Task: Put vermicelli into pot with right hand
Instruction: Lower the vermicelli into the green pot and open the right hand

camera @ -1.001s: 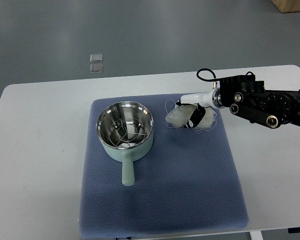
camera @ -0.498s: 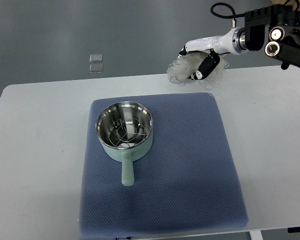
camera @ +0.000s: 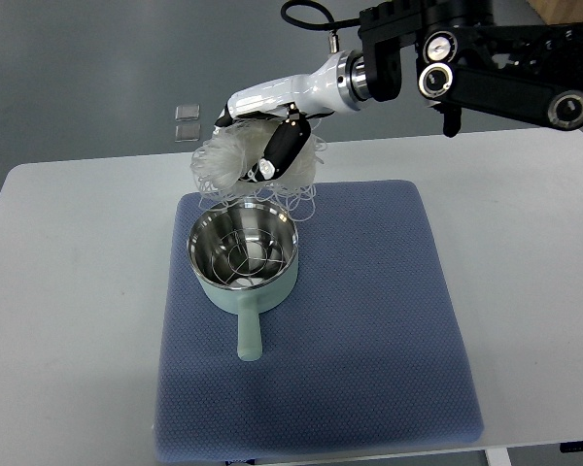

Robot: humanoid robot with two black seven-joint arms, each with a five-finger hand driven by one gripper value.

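My right gripper will release the vermicelli on the wire rack inside the pale green pot (camera: 235, 244).
A pale green pot (camera: 243, 260) with a steel inside and a wire rack in it stands on the blue mat (camera: 369, 330), its handle pointing toward me. My right hand (camera: 267, 136) hangs just above the pot's far rim, fingers curled around a loose white bundle of vermicelli (camera: 231, 160). Strands dangle down to about the rim of the pot. The right arm (camera: 466, 63) reaches in from the upper right. No left arm shows.
The mat lies on a white table (camera: 68, 291). Two small clear squares (camera: 187, 121) lie on the grey floor beyond the table's far edge. A wooden corner (camera: 568, 10) shows at the top right.
The right hand lifted the vermicelli off the mat, rose, then swung left with it until it hangs over the pot's far rim. The pot has stayed put.
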